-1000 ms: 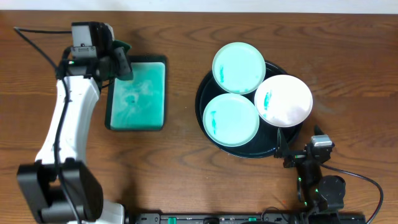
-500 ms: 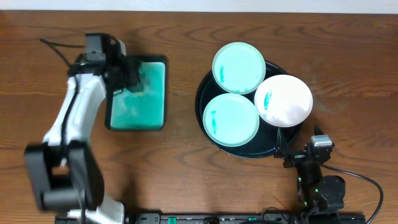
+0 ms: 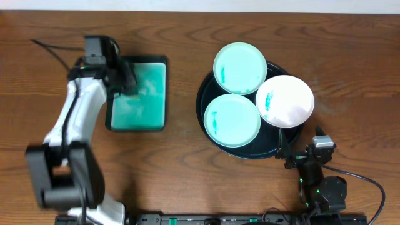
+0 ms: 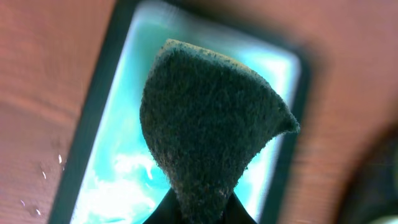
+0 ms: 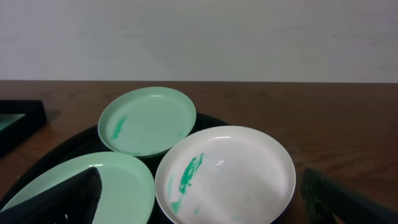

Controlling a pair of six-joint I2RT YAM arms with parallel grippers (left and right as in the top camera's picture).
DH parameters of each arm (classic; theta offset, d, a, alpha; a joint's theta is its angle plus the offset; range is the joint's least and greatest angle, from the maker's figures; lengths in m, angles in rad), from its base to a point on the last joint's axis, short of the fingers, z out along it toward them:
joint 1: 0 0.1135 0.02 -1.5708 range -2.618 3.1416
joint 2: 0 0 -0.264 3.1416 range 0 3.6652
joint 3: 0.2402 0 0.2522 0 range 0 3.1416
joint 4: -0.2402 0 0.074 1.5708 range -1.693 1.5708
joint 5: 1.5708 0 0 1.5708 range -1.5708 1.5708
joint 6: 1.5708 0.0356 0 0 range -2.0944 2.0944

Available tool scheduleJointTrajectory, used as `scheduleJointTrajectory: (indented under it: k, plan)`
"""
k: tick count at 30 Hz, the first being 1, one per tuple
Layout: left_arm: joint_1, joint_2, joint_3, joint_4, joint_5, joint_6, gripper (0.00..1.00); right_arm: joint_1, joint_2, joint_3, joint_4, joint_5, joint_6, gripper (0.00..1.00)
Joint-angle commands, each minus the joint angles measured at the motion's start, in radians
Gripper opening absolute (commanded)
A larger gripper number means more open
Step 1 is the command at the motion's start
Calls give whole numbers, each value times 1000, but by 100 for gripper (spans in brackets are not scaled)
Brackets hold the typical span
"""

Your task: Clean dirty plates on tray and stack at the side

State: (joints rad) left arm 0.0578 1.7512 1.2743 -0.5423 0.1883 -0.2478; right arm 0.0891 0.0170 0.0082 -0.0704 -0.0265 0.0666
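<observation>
My left gripper will set the dark green sponge down on the front mint-green plate's side (image 3: 237, 121) nearest the white plate.
Three plates sit on the round black tray (image 3: 209, 103): a mint-green one at the back (image 3: 240, 67), a mint-green one at the front left (image 3: 232, 120) and a white one at the right (image 3: 285, 100), each with a teal smear. My left gripper (image 3: 128, 78) is shut on a dark green sponge (image 4: 208, 121) and holds it over the teal sponge tray (image 3: 140, 109). My right gripper (image 3: 299, 157) is open and empty at the tray's near edge, facing the white plate (image 5: 225, 174).
The sponge tray (image 4: 106, 174) is black-rimmed and holds teal liquid. Bare wooden table (image 3: 169, 175) lies around both trays. The right arm's base (image 3: 322, 190) is at the front edge.
My left gripper has moved down over the sponge tray's back part, with the sponge in it. The right arm and plates have not moved.
</observation>
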Motion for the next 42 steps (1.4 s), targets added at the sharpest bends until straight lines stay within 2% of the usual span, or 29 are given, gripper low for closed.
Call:
scheduleJointTrajectory:
  k: [1, 5, 12, 17, 22, 24, 29, 34, 42]
  plan:
    - [8, 64, -11, -12, -2, -13, 7, -7, -3, -3, -3, -1, -12, 99]
    - [8, -10, 50, -42, 65, -13, 7, -7, -3, -3, -3, -1, -12, 99]
    - [8, -204, 64, -51, 42, -13, 7, -7, -3, -3, -3, -1, -12, 99]
    - [5, -146, 22, -46, 24, -20, 7, -7, -3, -3, -3, -1, -12, 99]
    - [-5, 41, -28, -2, -17, -19, 7, -7, -3, -3, -3, -1, -12, 99]
    - [0, 78, -15, -24, 10, -20, 7, -7, -3, -3, -3, -1, -12, 99]
    - [1, 10, 45, -69, 13, -19, 7, -7, -3, -3, -3, -1, -12, 99]
    - [-20, -143, 54, -82, 10, -19, 7, -7, -3, -3, -3, -1, -12, 99]
    - [-74, -40, 1, -67, -86, -19, 7, -7, -3, -3, -3, -1, -12, 99]
